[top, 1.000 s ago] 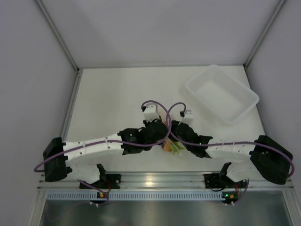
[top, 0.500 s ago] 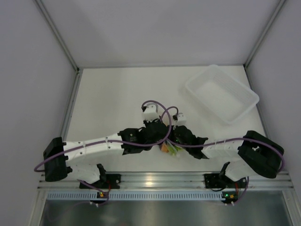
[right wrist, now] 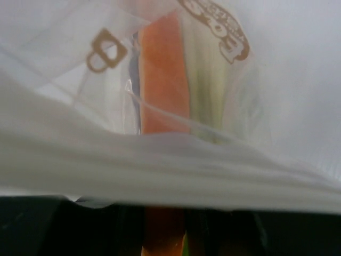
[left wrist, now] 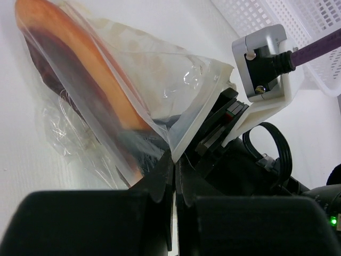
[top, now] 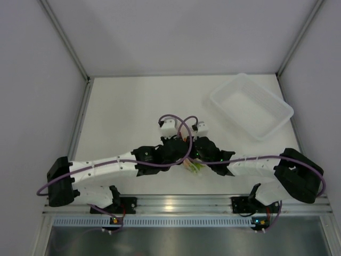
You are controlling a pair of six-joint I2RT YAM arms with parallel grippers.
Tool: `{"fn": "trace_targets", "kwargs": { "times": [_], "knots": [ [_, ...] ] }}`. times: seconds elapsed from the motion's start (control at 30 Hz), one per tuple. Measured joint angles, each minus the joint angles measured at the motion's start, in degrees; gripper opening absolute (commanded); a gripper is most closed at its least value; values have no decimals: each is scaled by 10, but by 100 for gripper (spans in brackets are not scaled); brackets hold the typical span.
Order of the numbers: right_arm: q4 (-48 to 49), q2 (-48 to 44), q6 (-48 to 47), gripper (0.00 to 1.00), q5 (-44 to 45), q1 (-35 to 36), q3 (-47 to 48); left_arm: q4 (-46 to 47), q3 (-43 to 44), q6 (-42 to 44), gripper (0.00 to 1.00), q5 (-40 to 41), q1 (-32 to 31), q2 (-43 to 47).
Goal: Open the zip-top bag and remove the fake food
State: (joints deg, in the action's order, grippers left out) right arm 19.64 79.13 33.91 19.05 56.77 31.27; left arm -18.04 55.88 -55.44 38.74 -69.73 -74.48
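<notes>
My right gripper is to release the toy hot dog on the white mesh tray's bottom point(top: 244, 111), toward the side that faces the middle of the table. The toy hot dog is still inside the zip-top bag.
The zip-top bag point(top: 193, 167) hangs between my two grippers near the front middle of the table. In the left wrist view my left gripper point(left wrist: 176, 160) is shut on the corner of the bag point(left wrist: 176, 101), at its zip edge. The orange and dark-red wedge point(left wrist: 80, 64) lies inside. In the right wrist view the bag's zip strip point(right wrist: 160, 165) lies across the tips of my right gripper point(right wrist: 164, 213). Its jaws stand a little apart, the tips hidden. The wedge point(right wrist: 162, 80) and the pale green stalk point(right wrist: 210, 80) show through the plastic. From above, the left gripper point(top: 184, 154) and right gripper point(top: 196, 156) nearly touch.
A rigid white mesh tray point(top: 250, 105) stands at the back right, also seen in the left wrist view point(left wrist: 298, 26). The right wrist's camera mount point(left wrist: 264, 64) is close beside the left gripper. Booth walls enclose the table.
My right arm has swung left, bringing its gripper up against the bag's zip edge beside the left gripper. The left arm and the bag shifted only slightly.
</notes>
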Motion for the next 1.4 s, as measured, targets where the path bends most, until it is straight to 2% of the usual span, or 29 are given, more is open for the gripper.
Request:
{"fn": "trace_targets", "kwargs": {
  "times": [0.3, 0.57, 0.77, 1.03, 1.3, 1.4],
  "knots": [
    [-91, -57, -20, 0, 0, 0, 29, 0, -17, 22, 0, 17, 3, 24],
    [-210, -145, -11, 0, -6, 0, 63, 0, -19, 46, 0, 17, 23, 29],
    [-306, -158, -14, 0, -32, 0, 115, 0, -21, 55, 0, 12, 40, 29],
    [-377, -280, -19, 0, -116, 0, 104, 0, -39, 61, 0, -4, 127, 47],
    [-416, -348, -58, 0, -217, 0, 103, 0, -74, 61, 0, -42, 204, 77],
    [-452, -369, -74, 0, -221, -2, 113, 0, -78, 63, 0, -63, 242, 80]
  ]
}}
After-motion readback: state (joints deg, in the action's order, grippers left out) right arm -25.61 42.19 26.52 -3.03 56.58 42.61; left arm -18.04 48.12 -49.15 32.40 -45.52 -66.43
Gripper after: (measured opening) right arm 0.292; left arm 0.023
